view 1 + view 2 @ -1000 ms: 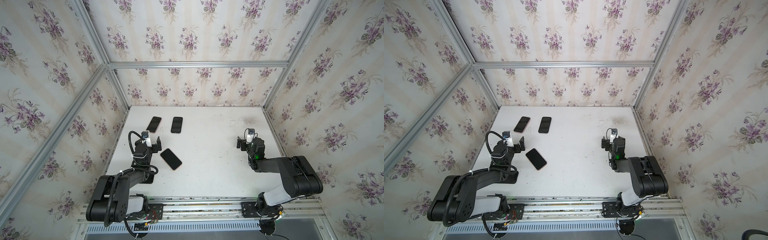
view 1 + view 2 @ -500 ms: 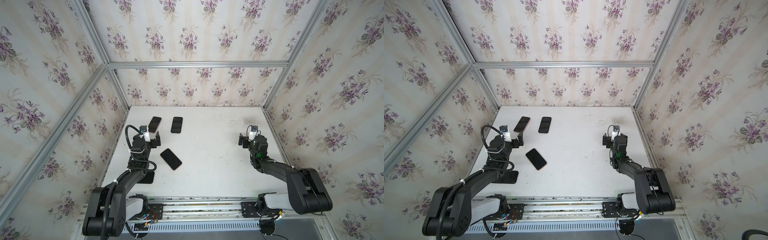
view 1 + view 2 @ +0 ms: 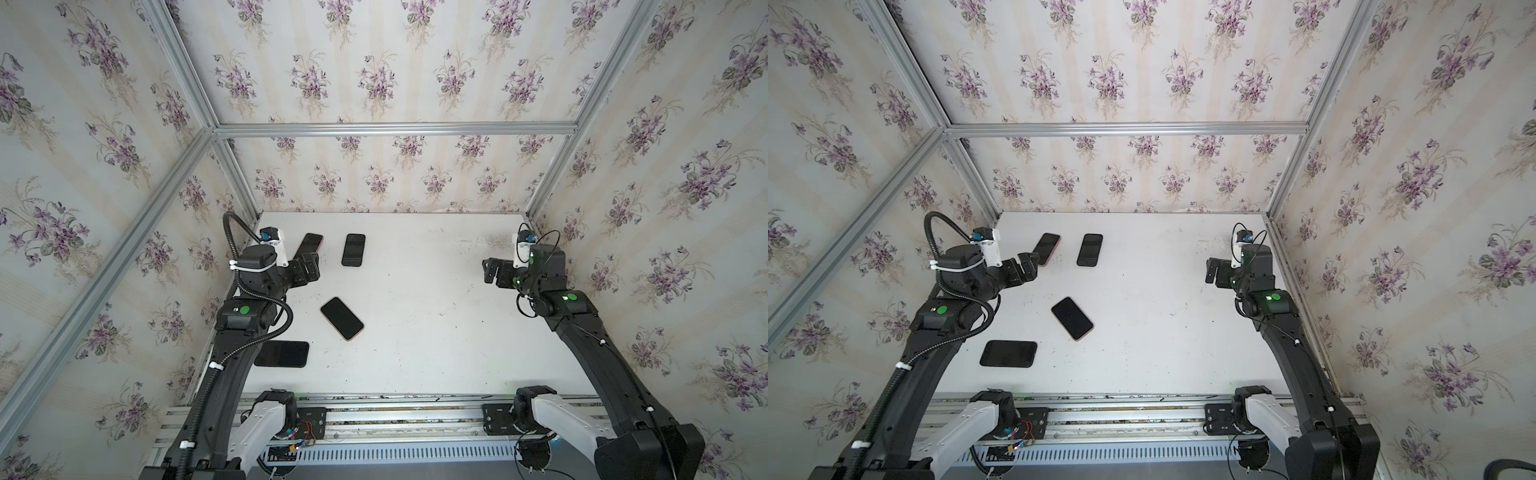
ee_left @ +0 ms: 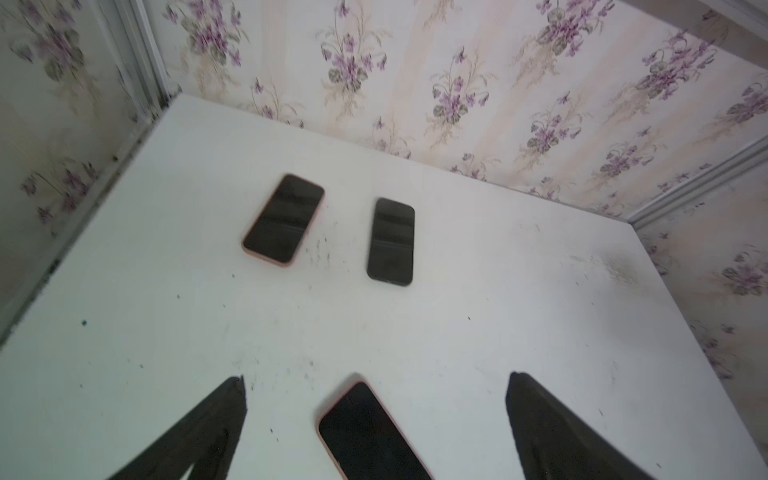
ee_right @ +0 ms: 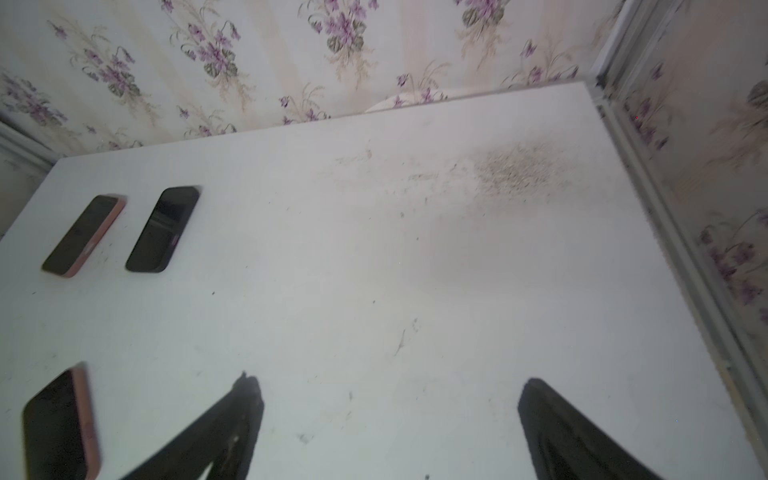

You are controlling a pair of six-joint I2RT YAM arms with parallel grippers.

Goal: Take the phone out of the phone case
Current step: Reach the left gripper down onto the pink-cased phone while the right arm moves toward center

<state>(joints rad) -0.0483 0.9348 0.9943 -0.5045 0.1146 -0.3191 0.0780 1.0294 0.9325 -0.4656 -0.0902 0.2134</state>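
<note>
I should next close my left gripper on the far half (image 3: 336,311) (image 4: 367,440) of the angled phone in the pink case, across the phone's long sides.
A phone in a pink case (image 3: 342,318) (image 3: 1072,318) lies screen up, at an angle, left of the table's middle. My left gripper (image 3: 309,269) (image 3: 1027,268) hovers open behind and left of it. In the left wrist view the gripper (image 4: 376,380) is spread wide, and the cased phone's (image 4: 365,436) end shows between the fingers, untouched. My right gripper (image 3: 490,272) (image 3: 1212,270) hangs open at the right side, over bare table in its wrist view (image 5: 390,381). The cased phone (image 5: 58,424) is far to its side.
At the back left lie a second pink-cased phone (image 3: 308,246) (image 4: 284,220) and an all-black phone (image 3: 353,249) (image 4: 391,242). A flat black phone-sized slab (image 3: 282,354) (image 3: 1008,353) rests at the front left beside the left arm. Papered walls enclose the white table (image 3: 436,332).
Both arms have unfolded and risen from a low tucked pose, carrying the grippers a little toward the back. The black slab at the front left has come into view. No phone has moved.
</note>
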